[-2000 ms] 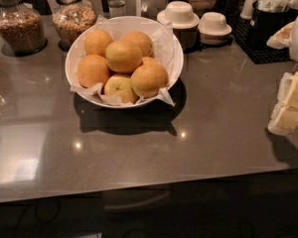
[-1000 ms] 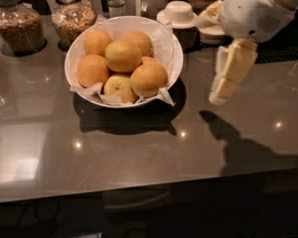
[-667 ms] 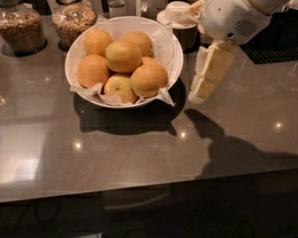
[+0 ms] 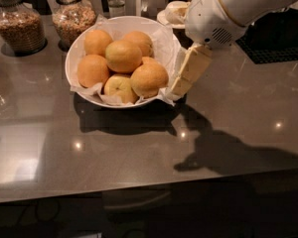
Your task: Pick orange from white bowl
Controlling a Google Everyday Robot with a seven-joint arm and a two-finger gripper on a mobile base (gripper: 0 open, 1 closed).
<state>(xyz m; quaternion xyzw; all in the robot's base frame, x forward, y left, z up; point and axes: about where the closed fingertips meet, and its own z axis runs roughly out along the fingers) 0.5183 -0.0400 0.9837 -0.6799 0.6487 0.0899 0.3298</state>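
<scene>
The sides of the front orange (image 4: 149,79) in the white bowl, the one beside the paler yellowish fruit, will be held by my gripper as it closes around them.
The white bowl (image 4: 73,53) lined with crinkled white paper stands on the dark counter at the upper left of centre. It holds several golden oranges; one (image 4: 149,80) lies at the front right, another (image 4: 123,56) on top. A paler yellowish fruit (image 4: 119,87) lies at the front. My gripper (image 4: 181,86) reaches down from the white arm at the upper right. It sits just outside the bowl's right rim, beside the front-right orange, and holds nothing.
Two glass jars (image 4: 19,24) (image 4: 73,14) of grain stand behind the bowl at the left. A small white dish (image 4: 173,12) sits behind the arm. A black mat (image 4: 278,43) lies at the far right. The counter's front edge (image 4: 139,190) runs across below.
The arm has swung in from the right edge of the view, leftwards across the counter, and its gripper now hangs at the bowl's right rim.
</scene>
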